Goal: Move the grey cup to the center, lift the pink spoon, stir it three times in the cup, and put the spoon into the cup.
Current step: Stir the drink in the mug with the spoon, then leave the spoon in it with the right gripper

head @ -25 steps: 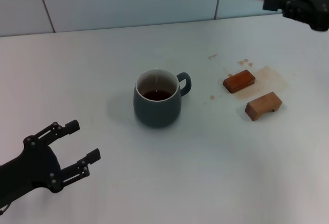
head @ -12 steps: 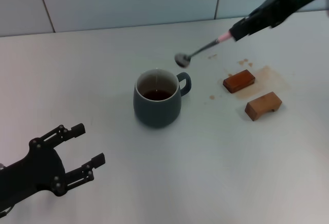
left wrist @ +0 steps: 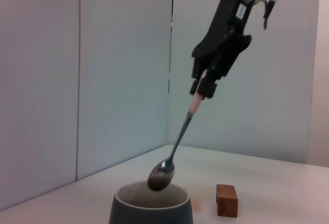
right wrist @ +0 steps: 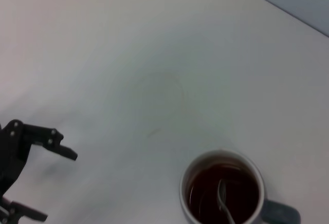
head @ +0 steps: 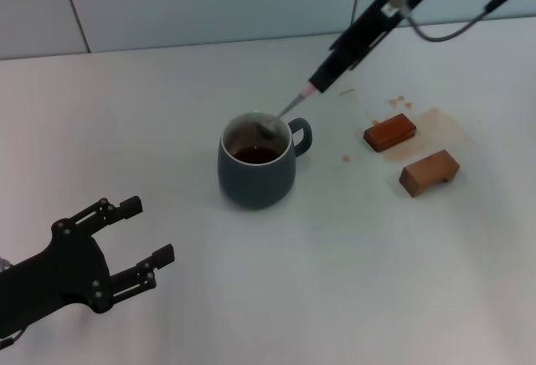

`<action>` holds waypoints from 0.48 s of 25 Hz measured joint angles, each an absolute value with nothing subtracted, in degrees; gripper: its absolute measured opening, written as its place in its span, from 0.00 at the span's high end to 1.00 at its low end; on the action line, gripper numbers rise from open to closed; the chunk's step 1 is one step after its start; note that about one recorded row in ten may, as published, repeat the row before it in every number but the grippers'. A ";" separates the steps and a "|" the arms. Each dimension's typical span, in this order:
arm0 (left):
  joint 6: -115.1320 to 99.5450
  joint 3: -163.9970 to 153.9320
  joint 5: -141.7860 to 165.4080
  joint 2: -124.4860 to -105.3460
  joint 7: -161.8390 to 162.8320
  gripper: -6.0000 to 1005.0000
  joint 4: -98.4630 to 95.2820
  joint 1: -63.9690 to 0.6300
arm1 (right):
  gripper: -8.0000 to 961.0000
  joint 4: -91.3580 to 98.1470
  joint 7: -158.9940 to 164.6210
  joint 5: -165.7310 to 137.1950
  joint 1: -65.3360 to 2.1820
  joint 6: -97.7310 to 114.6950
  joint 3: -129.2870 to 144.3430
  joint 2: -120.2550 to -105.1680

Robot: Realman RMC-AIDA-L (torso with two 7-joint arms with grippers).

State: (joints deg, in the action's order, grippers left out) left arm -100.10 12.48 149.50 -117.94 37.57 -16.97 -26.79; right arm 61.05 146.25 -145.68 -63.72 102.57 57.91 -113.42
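Observation:
Next, I let go of the pink spoon with my right gripper in the dark liquid inside the grey cup (head: 259, 145) (right wrist: 223, 192). The spoon's bowl now hangs at the cup's mouth.
The grey cup (head: 255, 164) stands upright near the table's middle, with dark liquid inside and its handle toward the right. My right gripper (head: 323, 75) reaches down from the back right and is shut on the pink handle of the silver spoon (head: 289, 108). The spoon slants down to the left. Its silver bowl hangs at the cup's mouth, just above the rim in the left wrist view (left wrist: 161, 175), and over the liquid in the right wrist view (right wrist: 224, 203). My left gripper (head: 151, 231) is open and empty at the front left, well clear of the cup.
Two brown wooden blocks (head: 389, 131) (head: 429, 172) lie to the right of the cup. Brown stains (head: 437, 122) mark the table around them. A tiled wall (head: 209, 5) runs behind the table.
My right gripper has swung the spoon down from high at the back right to the cup's mouth. The left arm has shifted slightly. The cup has not moved.

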 joint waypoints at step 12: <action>-99.87 12.38 149.50 -117.98 37.57 0.21 -16.56 -26.81 | 0.82 47.79 145.80 -147.43 -70.49 93.21 64.49 -115.02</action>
State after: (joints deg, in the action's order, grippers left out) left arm -99.87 12.39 149.50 -117.98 37.57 -16.56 -26.81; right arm 47.79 145.80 -147.43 -70.49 93.21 64.49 -115.02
